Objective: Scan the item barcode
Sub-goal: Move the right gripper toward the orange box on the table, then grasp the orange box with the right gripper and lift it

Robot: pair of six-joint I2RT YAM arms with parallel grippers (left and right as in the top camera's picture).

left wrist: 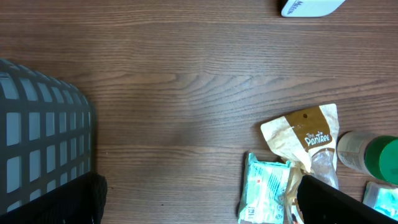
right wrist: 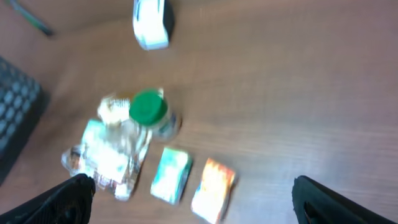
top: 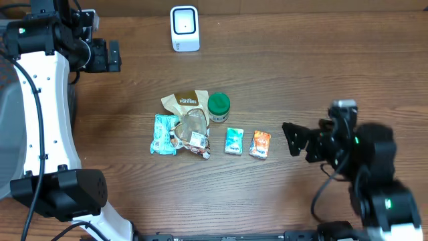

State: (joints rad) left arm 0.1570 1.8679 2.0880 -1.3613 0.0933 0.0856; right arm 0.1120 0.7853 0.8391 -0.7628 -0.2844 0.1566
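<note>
I should close my right gripper on the side of the small orange box [top: 266, 145] [right wrist: 224, 194] that faces away from the small teal box.
A cluster of items lies mid-table: a tan pouch [top: 184, 102], a green-lidded jar [top: 219, 106], a teal packet [top: 164, 134], a small teal box [top: 233, 141] and a small orange box [top: 260, 144]. The white barcode scanner [top: 184, 28] stands at the back. My left gripper [top: 111, 57] hangs open at the far left, well away from the items. My right gripper [top: 292, 138] is open and empty, just right of the orange box. The right wrist view is blurred; it shows the orange box [right wrist: 212, 188] between and beyond the fingers.
A grey slatted basket [left wrist: 37, 137] stands at the table's left edge, beside the left arm. In the left wrist view the tan pouch [left wrist: 305, 134] and the teal packet [left wrist: 267, 186] lie near the right finger [left wrist: 342, 202]. Bare wood surrounds the cluster.
</note>
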